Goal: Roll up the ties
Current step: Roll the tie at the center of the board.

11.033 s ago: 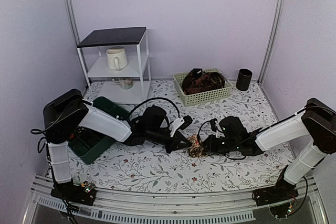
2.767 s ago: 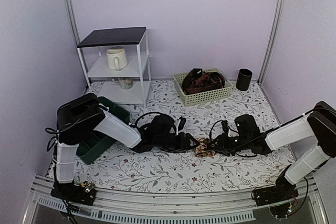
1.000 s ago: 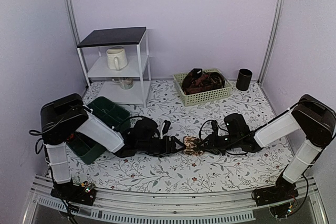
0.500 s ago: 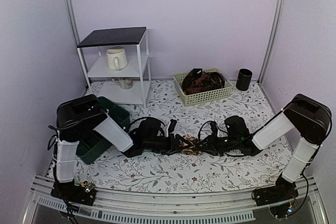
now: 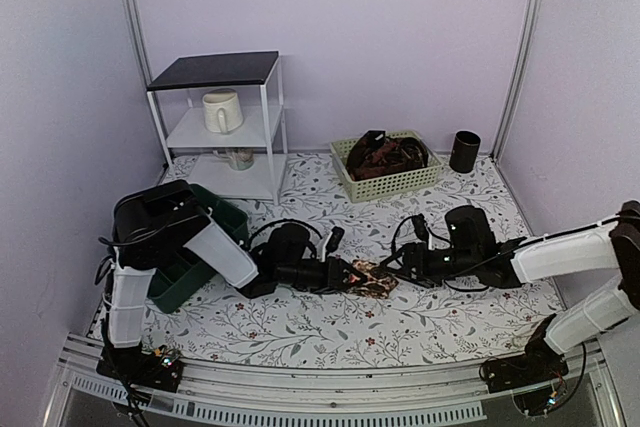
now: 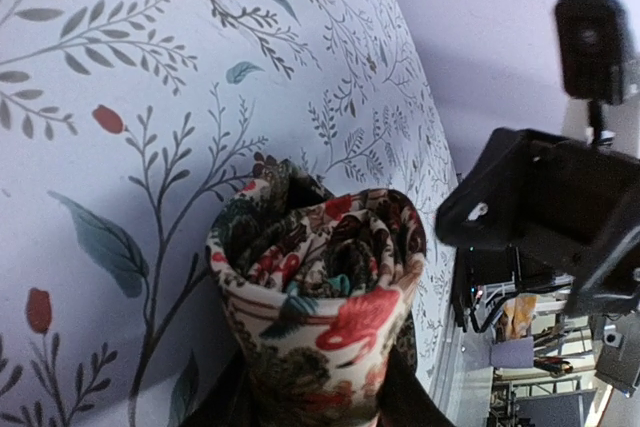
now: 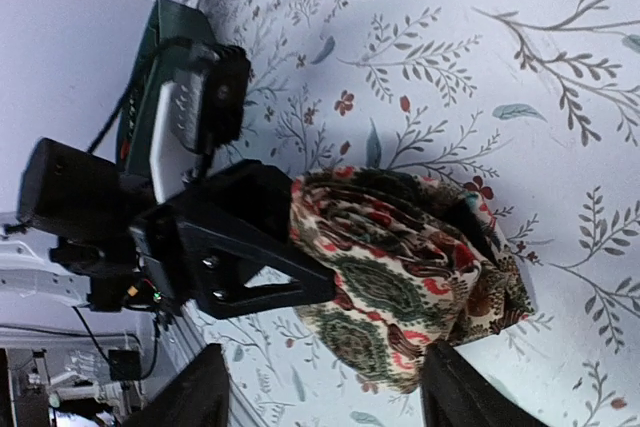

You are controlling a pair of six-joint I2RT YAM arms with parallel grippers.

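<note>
My left gripper is holding the rolled tie alone and my right gripper is open beside it. Next, my right gripper will reach around the roll (image 7: pixel 445 302), and my left gripper will open before my right gripper closes on it.
A rolled tie (image 5: pixel 373 279), cream with red and green floral print, lies on the patterned tablecloth mid-table. My left gripper (image 5: pixel 352 275) reaches in from the left, shut on the roll. The left wrist view shows the spiral end of the rolled tie (image 6: pixel 320 277) between the dark fingers of the left gripper (image 6: pixel 315 402). My right gripper (image 5: pixel 405 263) sits just right of the roll, open. In the right wrist view the rolled tie (image 7: pixel 405 287) lies ahead of the spread fingers of the right gripper (image 7: pixel 330 397), with the left gripper (image 7: pixel 250 247) clamped on its far side. More dark ties (image 5: pixel 385 155) fill the basket.
A pale green basket (image 5: pixel 392 185) stands at the back centre, a black cup (image 5: pixel 464 151) to its right. A white shelf (image 5: pixel 222 137) with a mug (image 5: pixel 222 111) stands back left. A dark green bin (image 5: pixel 190 252) sits beside the left arm.
My right gripper has opened, let go of the roll and drawn back to the right. My left gripper has closed in on the roll.
</note>
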